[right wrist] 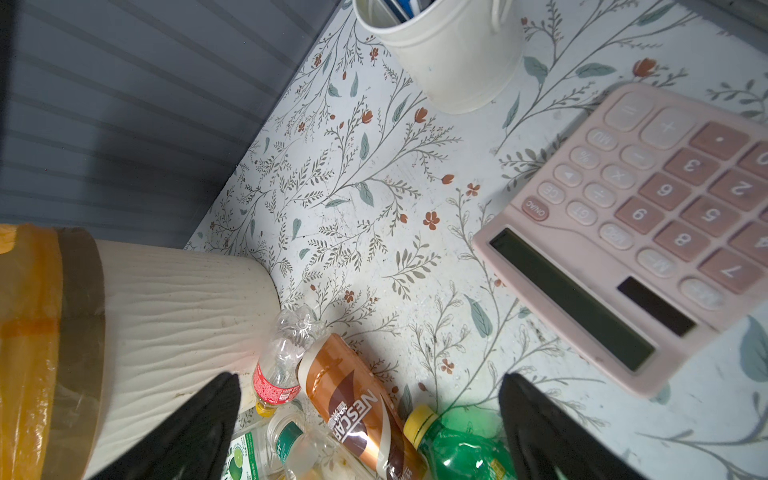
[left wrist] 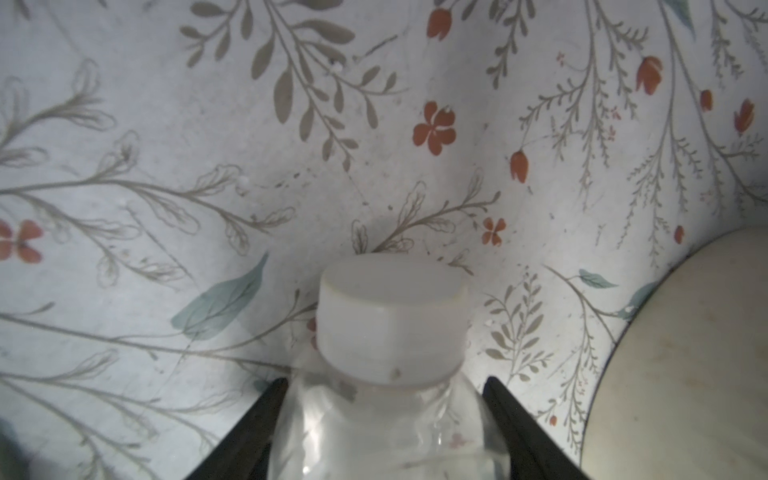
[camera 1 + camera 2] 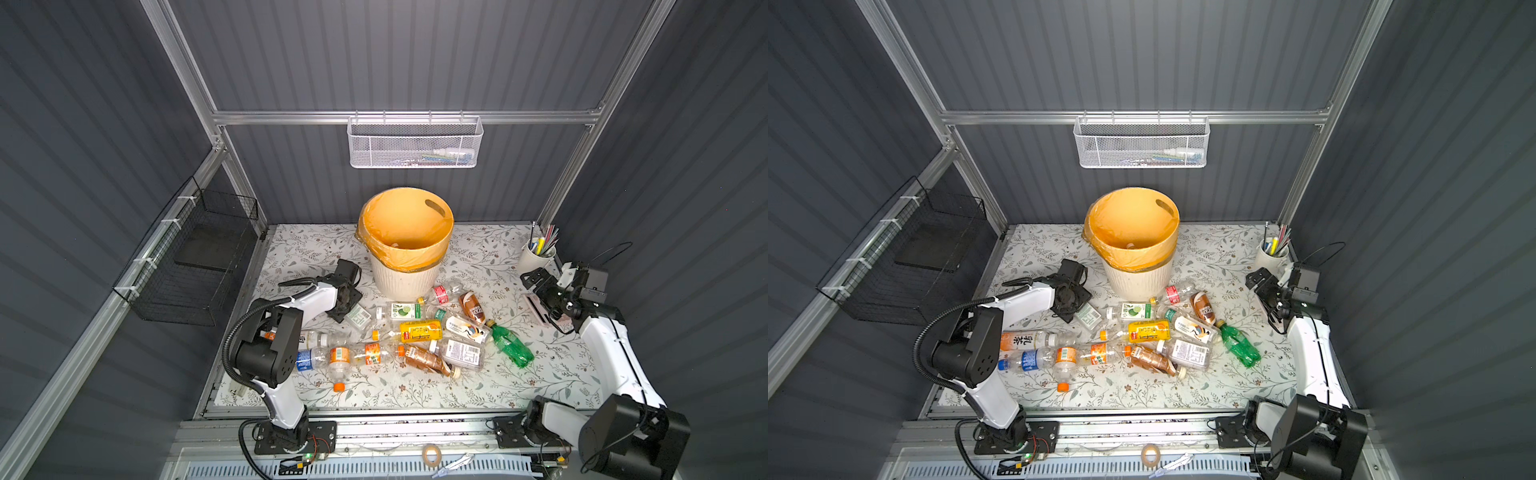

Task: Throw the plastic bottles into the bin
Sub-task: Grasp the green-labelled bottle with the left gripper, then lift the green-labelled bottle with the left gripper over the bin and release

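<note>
Next, my left gripper lifts the clear bottle with the white cap and lets go of it above the opening of the bin with the orange liner (image 3: 411, 241).
Several plastic bottles (image 3: 419, 330) lie in a heap on the floral table in front of the bin (image 3: 405, 241), a cream ribbed wastebasket with an orange liner, seen in both top views (image 3: 1133, 241). My left gripper (image 3: 349, 307) points down at the heap's left end, close to the bin's foot. In the left wrist view its black fingers (image 2: 257, 419) press both sides of a clear bottle with a white cap (image 2: 390, 320). My right gripper (image 3: 536, 282) hovers open at the right. A green bottle (image 1: 461, 453) and a brown-labelled one (image 1: 353, 403) lie below it, untouched.
A white cup of pens (image 3: 536, 253) stands at the back right, with a pink calculator (image 1: 648, 232) beside it under the right arm. A black wire basket (image 3: 195, 257) hangs on the left wall and a white mesh basket (image 3: 415, 141) on the back rail.
</note>
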Controlling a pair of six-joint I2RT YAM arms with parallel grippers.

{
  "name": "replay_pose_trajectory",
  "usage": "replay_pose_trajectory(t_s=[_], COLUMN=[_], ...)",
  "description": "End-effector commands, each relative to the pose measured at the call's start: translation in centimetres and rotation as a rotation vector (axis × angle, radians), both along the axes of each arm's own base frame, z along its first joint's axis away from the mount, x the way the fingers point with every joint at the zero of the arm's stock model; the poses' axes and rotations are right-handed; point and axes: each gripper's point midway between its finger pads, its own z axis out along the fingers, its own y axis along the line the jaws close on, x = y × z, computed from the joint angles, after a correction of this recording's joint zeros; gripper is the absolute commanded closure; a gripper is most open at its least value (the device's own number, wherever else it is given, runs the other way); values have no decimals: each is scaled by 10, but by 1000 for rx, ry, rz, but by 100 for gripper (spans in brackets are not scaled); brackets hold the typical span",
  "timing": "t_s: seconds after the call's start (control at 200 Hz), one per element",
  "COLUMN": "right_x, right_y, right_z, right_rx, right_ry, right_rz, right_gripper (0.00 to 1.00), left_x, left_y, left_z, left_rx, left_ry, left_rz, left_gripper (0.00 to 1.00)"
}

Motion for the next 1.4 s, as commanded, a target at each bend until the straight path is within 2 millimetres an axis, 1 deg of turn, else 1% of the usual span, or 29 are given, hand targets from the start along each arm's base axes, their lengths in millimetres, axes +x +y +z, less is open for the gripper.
replay_pose_trajectory(t_s=[0.0,0.08,0.1,0.13,0.195,0.255,0.295,0.365,0.45,0.47,0.48,0.51,0.535,0.565,0.595,0.66,0.685,0.695,0.715,0.785,0.855,0.895,0.91,0.976,1.076,1.091,1.186,1.321,1.396], right_x=[-5,-6,-8,-8,-7,-7,-7,-7,-8,-8,-8,-8,-8,-9,-8,-8,-8,-8,-8,-8,-10,-11,-11,-14,-16,-17,-18,-17,-17], right_y=[-2,-4,-3,-4,-4,-3,-2,2,6,7,7,9,10,11,13,16,16,17,17,19,19,19,19,17,16,16,16,20,23], right_z=[-3,-4,4,6,7,8,8,7,5,5,5,4,4,5,6,7,8,9,9,12,14,15,15,16,16,15,11,8,5], right_rx=[0,-4,-13,-15,-13,-6,0,15,36,41,43,48,52,55,59,65,69,70,71,71,67,61,59,44,36,37,50,74,76], right_ry=[11,12,-16,-22,-34,-46,-50,-53,-59,-60,-60,-60,-62,-65,-71,-75,-77,-78,-79,-80,-80,-79,-78,-75,-77,-75,-65,-59,-53], right_rz=[-11,-17,-17,-19,-17,-10,-7,7,25,26,27,32,37,44,54,70,72,76,79,87,92,94,92,84,73,72,64,72,86], right_gripper=[1,1,1,1,1,1,1,1,1,1,1,1,1,1,1,1,1,1,1,1,1,1,1,1,1,1,1,1,1], left_x=[11,19,21,26,36,44,50,59,73,76,78,84,87,91,92,96,99,98,101,107,109,107,107,102,91,91,77,62,56], left_y=[8,23,27,33,43,51,52,48,36,30,27,18,8,-6,-21,-58,-73,-78,-88,-111,-122,-124,-125,-120,-103,-102,-88,-73,-65], left_z=[35,67,78,95,140,186,218,267,317,322,338,353,366,373,390,408,411,416,414,411,408,409,408,411,419,417,421,414,401], left_rx=[-44,-65,-69,-74,-72,-42,-19,2,-13,-25,-35,-50,-59,-52,-32,15,13,6,-8,-43,-31,-21,-17,4,65,73,112,157,176], left_ry=[-102,-198,-231,-283,-415,-531,-612,-722,-840,-851,-890,-924,-952,-967,-995,-1014,-1011,-1019,-1005,-969,-944,-945,-945,-953,-987,-986,-1013,-1018,-1001], left_rz=[19,45,48,55,48,32,4,-43,-114,-140,-151,-185,-224,-277,-325,-443,-489,-505,-535,-606,-644,-659,-662,-660,-623,-622,-595,-573,-559], left_gripper=[49,51,52,53,55,56,57,57,57,57,57,58,58,59,59,56,54,53,49,35,16,3,1,0,0,0,0,0,0])
